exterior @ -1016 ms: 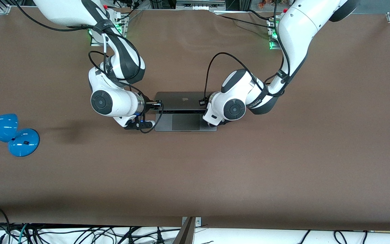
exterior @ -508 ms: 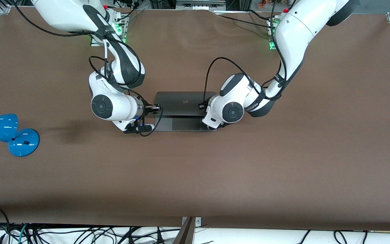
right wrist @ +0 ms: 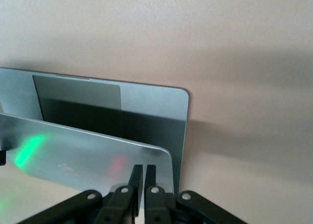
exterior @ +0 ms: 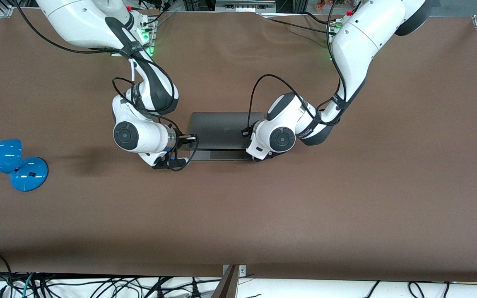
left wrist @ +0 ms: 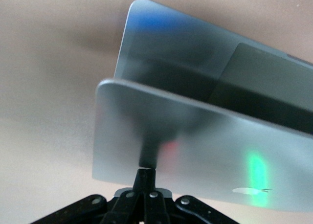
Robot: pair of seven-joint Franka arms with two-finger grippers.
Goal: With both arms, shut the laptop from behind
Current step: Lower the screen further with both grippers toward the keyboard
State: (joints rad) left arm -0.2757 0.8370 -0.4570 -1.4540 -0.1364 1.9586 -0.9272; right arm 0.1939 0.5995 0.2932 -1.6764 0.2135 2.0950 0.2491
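Note:
I need to keep pushing the lid down with the closed fingers of my left gripper until the lid lies flat on the space-grey laptop's base [exterior: 227,136].
The space-grey laptop [exterior: 222,128] lies mid-table, its lid tilted low over the base. Only a thin strip of the base [exterior: 218,155] shows, nearer the front camera. My right gripper [exterior: 193,137] is shut, its tips against the lid's outer face at the corner toward the right arm's end. My left gripper [exterior: 249,134] is shut and presses the lid's other corner. In the left wrist view the fingertips [left wrist: 146,174] touch the lid [left wrist: 205,155] above the base [left wrist: 171,48]. In the right wrist view the fingertips [right wrist: 137,171] rest on the lid [right wrist: 73,153] near its right edge.
A blue desk lamp [exterior: 10,159] lies at the table edge toward the right arm's end. The brown table [exterior: 238,215] stretches wide around the laptop. Cables hang along the table's edge nearest the front camera.
The lid has swung farther down over the base, hiding the keyboard and most of the trackpad. Both grippers have moved with it toward the front camera.

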